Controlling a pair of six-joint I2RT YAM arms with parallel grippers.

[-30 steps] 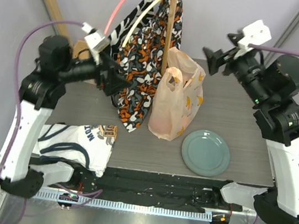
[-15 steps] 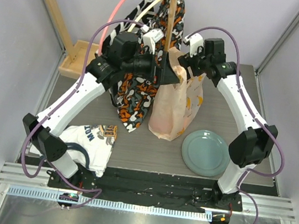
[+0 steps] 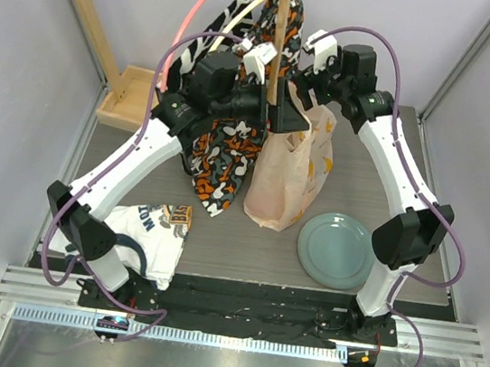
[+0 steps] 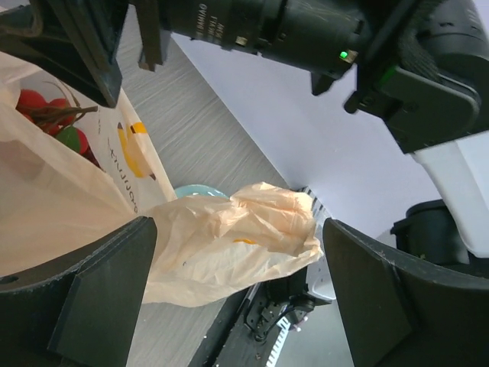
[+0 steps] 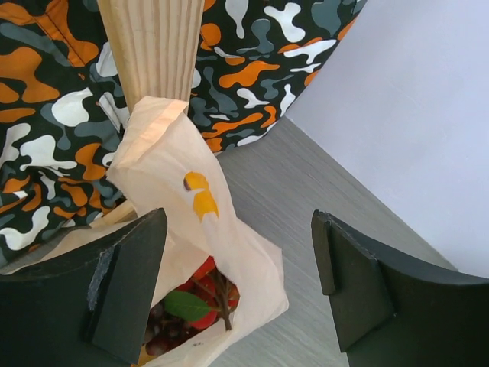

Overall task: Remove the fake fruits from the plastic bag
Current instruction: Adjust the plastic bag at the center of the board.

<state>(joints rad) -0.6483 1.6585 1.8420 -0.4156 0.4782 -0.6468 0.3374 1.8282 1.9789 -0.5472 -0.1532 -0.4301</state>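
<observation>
The back handle (image 3: 303,100) (image 5: 198,185) of the plastic bag, beside its orange print, will be gripped by my right gripper, because a pull there opens the bag wide.
The beige-peach plastic bag (image 3: 288,167) stands upright at the middle of the table, leaning on the wooden post. My left gripper (image 3: 282,116) is at its top left, open; in the left wrist view (image 4: 238,229) a crumpled bag handle (image 4: 229,245) lies between its fingers. My right gripper (image 3: 297,89) is open above the bag's back rim. In the right wrist view (image 5: 238,222) the bag's mouth (image 5: 191,229) gapes below, showing the fake fruits (image 5: 200,302): red berries with a green leaf and dark grapes. They also show in the left wrist view (image 4: 46,115).
A grey-green plate (image 3: 337,249) lies right of the bag. An orange-black-white patterned cloth (image 3: 223,144) hangs from the wooden rack post (image 3: 281,24) just left of the bag. A white printed shirt (image 3: 142,233) lies at the front left. The rack's wooden foot (image 3: 129,99) stands at the back left.
Both arms have swung in from the table's sides to the top of the bag. Both grippers stay open. The bag has stayed in the same place.
</observation>
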